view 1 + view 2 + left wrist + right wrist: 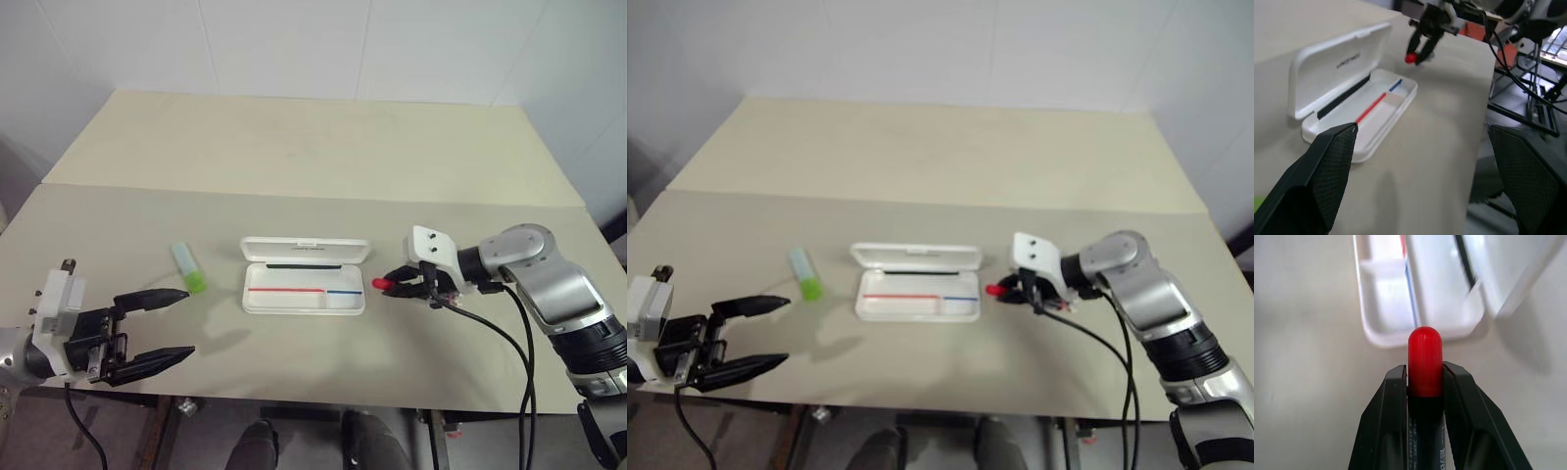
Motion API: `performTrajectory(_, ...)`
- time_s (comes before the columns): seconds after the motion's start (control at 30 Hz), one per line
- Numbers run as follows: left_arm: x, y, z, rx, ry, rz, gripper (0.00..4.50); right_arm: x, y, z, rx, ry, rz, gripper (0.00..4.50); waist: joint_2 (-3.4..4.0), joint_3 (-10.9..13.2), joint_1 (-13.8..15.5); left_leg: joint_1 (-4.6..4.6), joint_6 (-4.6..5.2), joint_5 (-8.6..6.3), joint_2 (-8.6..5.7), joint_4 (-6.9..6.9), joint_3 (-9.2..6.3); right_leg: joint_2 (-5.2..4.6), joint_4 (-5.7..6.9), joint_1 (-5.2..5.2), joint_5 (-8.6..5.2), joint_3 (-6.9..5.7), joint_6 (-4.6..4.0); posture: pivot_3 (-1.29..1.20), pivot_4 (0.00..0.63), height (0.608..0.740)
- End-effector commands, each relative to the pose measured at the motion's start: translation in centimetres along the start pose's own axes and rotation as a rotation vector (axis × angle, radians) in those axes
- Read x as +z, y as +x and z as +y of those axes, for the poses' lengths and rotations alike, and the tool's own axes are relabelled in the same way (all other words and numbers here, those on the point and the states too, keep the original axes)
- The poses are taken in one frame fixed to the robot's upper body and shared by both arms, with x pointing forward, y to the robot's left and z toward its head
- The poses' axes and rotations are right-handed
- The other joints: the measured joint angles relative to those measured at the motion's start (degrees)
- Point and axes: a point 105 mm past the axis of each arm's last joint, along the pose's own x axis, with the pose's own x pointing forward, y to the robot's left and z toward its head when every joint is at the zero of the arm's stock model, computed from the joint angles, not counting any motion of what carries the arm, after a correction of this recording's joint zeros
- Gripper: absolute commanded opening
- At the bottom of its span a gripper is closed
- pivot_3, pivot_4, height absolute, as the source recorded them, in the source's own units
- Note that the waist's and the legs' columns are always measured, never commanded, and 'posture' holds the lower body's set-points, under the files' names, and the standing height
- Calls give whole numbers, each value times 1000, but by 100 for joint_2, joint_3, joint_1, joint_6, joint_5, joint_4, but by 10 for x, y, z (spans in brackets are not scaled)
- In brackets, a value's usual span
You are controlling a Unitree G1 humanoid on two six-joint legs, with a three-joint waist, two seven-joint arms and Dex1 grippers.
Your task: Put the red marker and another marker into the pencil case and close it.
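My right gripper needs to let go of the red marker in the pencil case (298, 277), between the pencil case's red line and its black strip.
The white pencil case (304, 290) lies open mid-table, lid back, with a red and blue line inside. Just right of it my right gripper (400, 285) is shut on the red marker (1425, 360), whose red cap pokes out toward the case's right end and hangs a little above the table. The other marker (188, 268), pale mint with a bright green end, lies on the table left of the case. My left gripper (171, 328) stands open near the front left edge, level, pointing toward the case, with nothing between its fingers.
The beige table (323, 147) stretches back to a white wall, with a seam running across it behind the case. Black cables (509, 343) hang from my right arm over the front edge.
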Motion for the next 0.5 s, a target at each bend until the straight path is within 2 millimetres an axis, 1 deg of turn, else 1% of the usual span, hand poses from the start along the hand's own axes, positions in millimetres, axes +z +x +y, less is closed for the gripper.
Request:
performTrajectory(0.03, 13, -3, 8, 21, 91, -32, 4500, 34, -6, -2, -34, -64, -95, 1423, 0, 0, 10, -1, 0, 0, 0, 0, -1, 0, 0, 0, 0, -1, 0, 0, 150, 740)
performTrajectory(0.1, 20, -3, 13, 35, 133, -82, 4500, 47, -1, 1, -27, -74, -136, 1423, 0, 0, 9, -1, 0, 0, 0, 0, -2, 0, 1, 0, 1, -2, 2, 0, 150, 740)
performTrajectory(0.17, 23, -3, 16, 41, 157, -107, 4500, 55, 6, 5, -17, -81, -155, 1423, 0, 0, 10, -1, 0, 0, 1, 1, -2, -1, 2, 0, 6, -1, 10, 0, 150, 740)
performTrajectory(0.33, 15, -4, 18, 25, 152, -65, 4500, 69, 31, 16, -5, -97, -164, 1423, -1, -1, -14, -1, 0, 0, 1, -11, -2, -1, 2, -7, 25, -1, 47, 0, 150, 740)
performTrajectory(0.5, 17, -3, 19, 26, 155, -62, 4500, 86, 54, 23, -3, -151, -179, 1423, -1, -1, -10, -1, 0, 0, 5, -25, -3, 1, 5, -17, 24, -3, 46, 0, 150, 740)
